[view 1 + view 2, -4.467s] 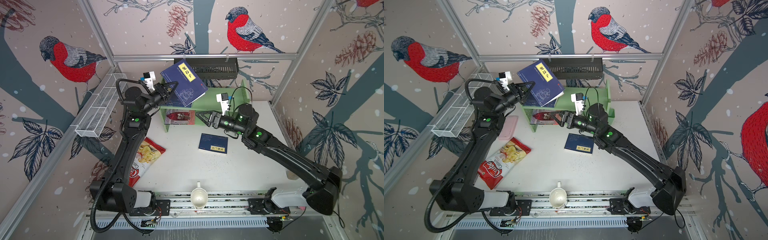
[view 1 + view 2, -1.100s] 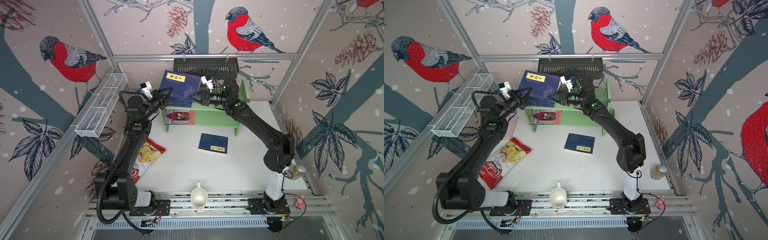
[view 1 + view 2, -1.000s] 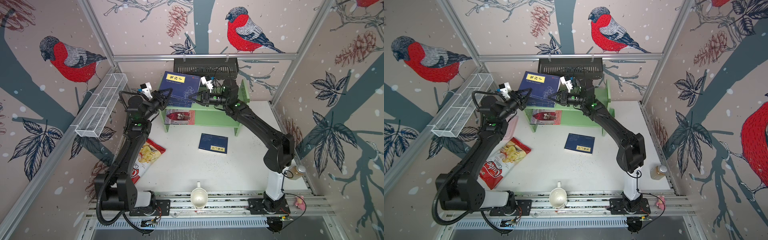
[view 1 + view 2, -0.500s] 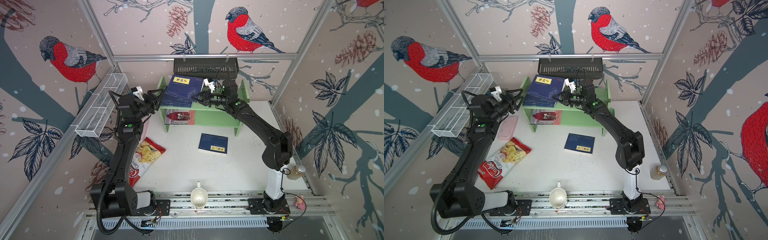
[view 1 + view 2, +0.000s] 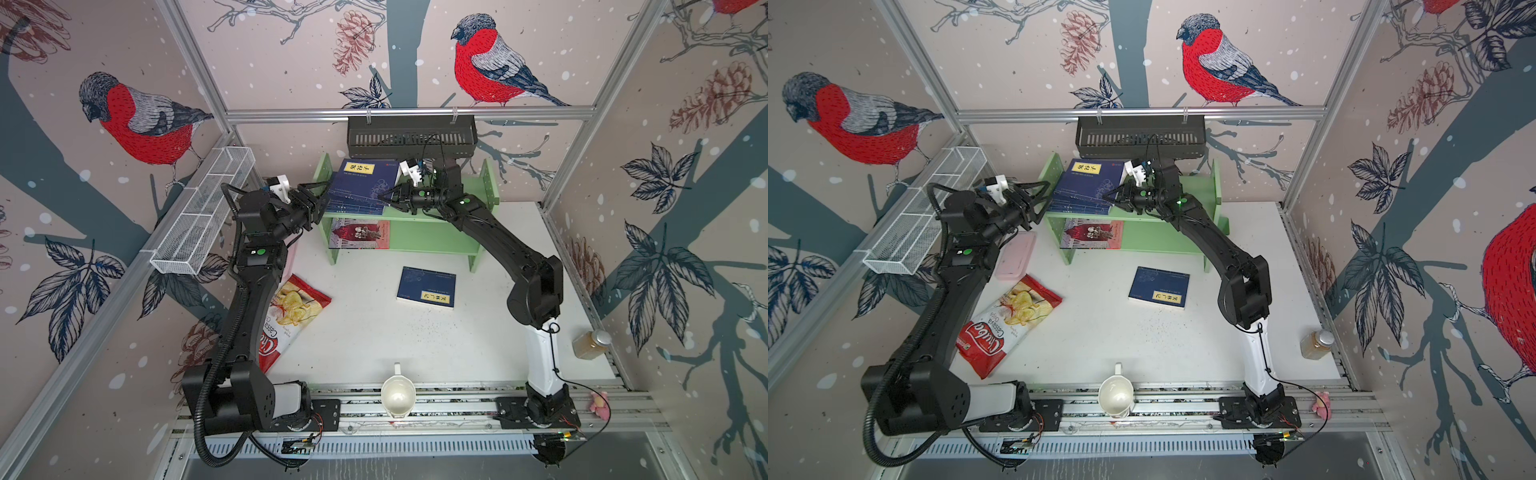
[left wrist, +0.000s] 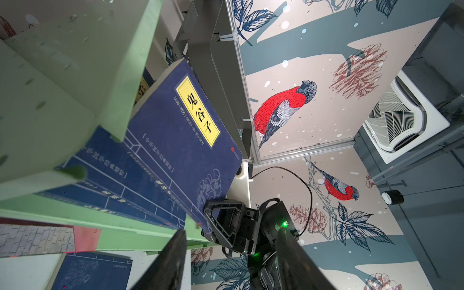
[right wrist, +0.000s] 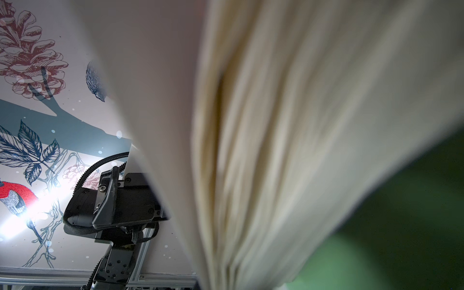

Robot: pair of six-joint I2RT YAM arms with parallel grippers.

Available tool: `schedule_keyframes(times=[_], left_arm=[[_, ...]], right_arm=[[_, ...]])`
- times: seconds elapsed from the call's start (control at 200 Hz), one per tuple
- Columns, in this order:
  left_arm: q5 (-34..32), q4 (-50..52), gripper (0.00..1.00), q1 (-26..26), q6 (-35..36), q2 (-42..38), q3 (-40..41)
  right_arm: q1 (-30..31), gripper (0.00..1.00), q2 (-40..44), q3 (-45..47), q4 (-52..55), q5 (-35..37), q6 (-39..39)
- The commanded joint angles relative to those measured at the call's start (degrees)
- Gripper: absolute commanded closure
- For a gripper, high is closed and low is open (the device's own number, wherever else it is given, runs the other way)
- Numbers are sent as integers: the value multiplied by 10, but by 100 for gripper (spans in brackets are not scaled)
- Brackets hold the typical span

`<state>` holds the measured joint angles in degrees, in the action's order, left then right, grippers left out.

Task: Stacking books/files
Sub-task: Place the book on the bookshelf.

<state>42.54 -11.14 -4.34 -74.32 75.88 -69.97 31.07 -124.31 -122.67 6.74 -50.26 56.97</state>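
Note:
The top book lies crooked, its near edge behind the books below, so next my right gripper opens, retakes its side edge (image 5: 395,181) and draws it flush with the stack.
On the top board of the green shelf (image 5: 440,216) lies a stack of navy books (image 5: 353,204). The top book (image 5: 365,183) (image 6: 185,140) has a yellow label and sits tilted on the stack. My right gripper (image 5: 388,198) (image 5: 1111,195) is shut, with its tip against that book's near right corner. Its own view is filled by blurred page edges (image 7: 263,150). My left gripper (image 5: 316,195) (image 5: 1038,195) is open and empty, just left of the shelf's end panel. Another navy book (image 5: 427,286) lies on the table. A pink-and-red book (image 5: 359,234) lies on the lower board.
A red crisp bag (image 5: 291,320) and a pink flat case (image 5: 1017,254) lie by the left arm. A white cup (image 5: 398,395) stands at the front edge and a bottle (image 5: 590,343) at the right. A black basket (image 5: 411,137) hangs above the shelf, and a white wire basket (image 5: 203,208) is on the left wall.
My left gripper has let go of the top book, opened and drawn back to the left. The book has come down onto the stack. The right gripper has stayed at its corner, shut.

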Motion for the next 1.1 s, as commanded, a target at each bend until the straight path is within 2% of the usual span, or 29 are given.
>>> schedule_keyframes(times=[0.0, 0.07, 0.315, 0.45, 0.6, 0.705, 0.841, 0.931, 1.091], left_arm=[[16, -30, 42, -1, -15, 1, 4], [18, -33, 42, -1, -18, 1, 7], [25, -40, 42, -1, -26, 1, 8], [28, -44, 42, -1, -29, 1, 14], [31, -50, 42, -1, -36, -1, 22], [33, -51, 42, -1, -37, 1, 23], [34, -52, 42, -1, -40, -1, 26], [34, -52, 42, -1, -40, -3, 27], [38, -52, 42, -1, -43, -3, 27]], right_arm=[[0, 88, -17, -30, 22, -7, -15], [1, 83, -29, -50, 38, -8, -20], [0, 57, -34, -75, 86, 16, -38], [0, 51, -27, -86, 130, 44, -59], [-1, 50, -16, -84, 157, 68, -73], [-1, 53, -12, -83, 161, 78, -74], [-2, 64, -7, -79, 164, 87, -75], [-3, 81, -5, -74, 161, 86, -76], [-5, 94, 4, -66, 164, 83, -85]])
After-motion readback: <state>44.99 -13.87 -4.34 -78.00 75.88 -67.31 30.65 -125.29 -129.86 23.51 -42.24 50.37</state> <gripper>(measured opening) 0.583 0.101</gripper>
